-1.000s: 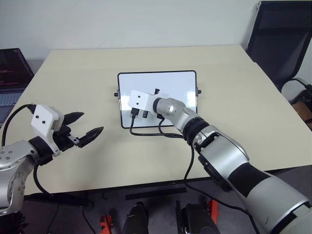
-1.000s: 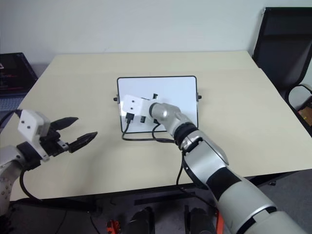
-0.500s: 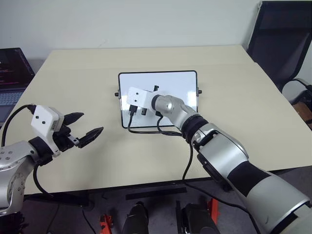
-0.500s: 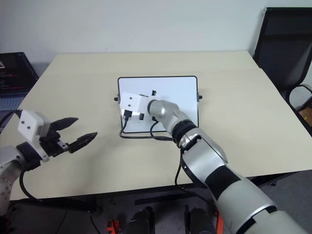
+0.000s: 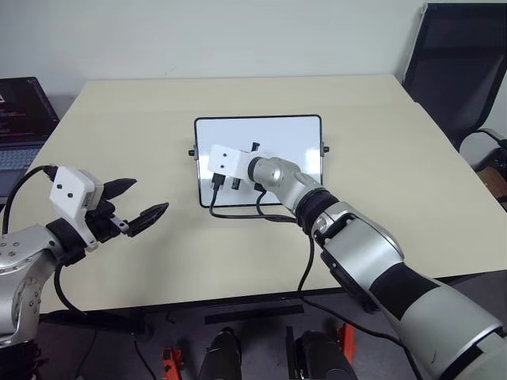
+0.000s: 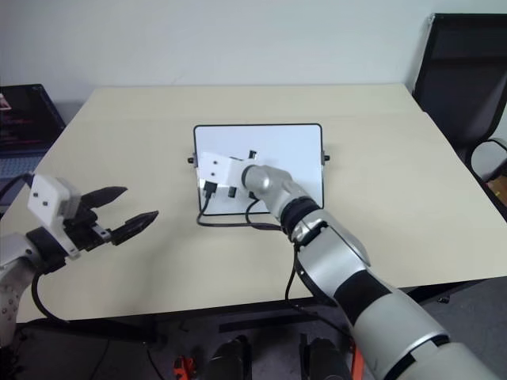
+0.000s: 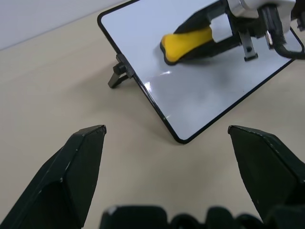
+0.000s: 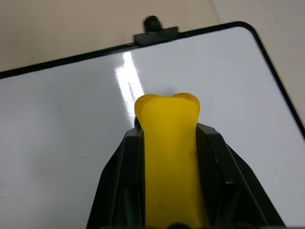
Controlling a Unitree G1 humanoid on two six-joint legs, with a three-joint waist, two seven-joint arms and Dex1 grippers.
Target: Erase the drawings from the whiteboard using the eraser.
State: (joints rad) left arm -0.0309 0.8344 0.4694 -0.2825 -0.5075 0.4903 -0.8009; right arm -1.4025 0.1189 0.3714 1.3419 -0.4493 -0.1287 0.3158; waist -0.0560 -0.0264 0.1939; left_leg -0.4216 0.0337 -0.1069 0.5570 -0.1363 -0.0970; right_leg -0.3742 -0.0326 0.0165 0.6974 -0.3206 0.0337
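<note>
Next, my right gripper releases the yellow eraser on the table [image 5: 364, 203] beside the whiteboard's near corner, toward the black chair.
The whiteboard [image 5: 295, 141] stands tilted on the table's middle, black-framed with a small knob [image 8: 152, 22] at its short side. My right gripper [image 8: 169, 136] is shut on the yellow eraser [image 8: 167, 114], whose tip presses on the board's white surface near its left half. The eraser [image 7: 187, 42] also shows in the left wrist view, with black fingers around it. The drawings are out of view; the board surface that shows is plain white. My left gripper [image 5: 147, 198] hovers open over the table, to the left of the board and nearer to me, holding nothing.
The beige table [image 5: 372, 198] spreads wide around the board. A black cable [image 5: 238, 212] loops from my right arm above the board's front edge. A laptop [image 5: 20, 119] sits past the table's left edge, and a black chair [image 5: 459, 63] stands at the back right.
</note>
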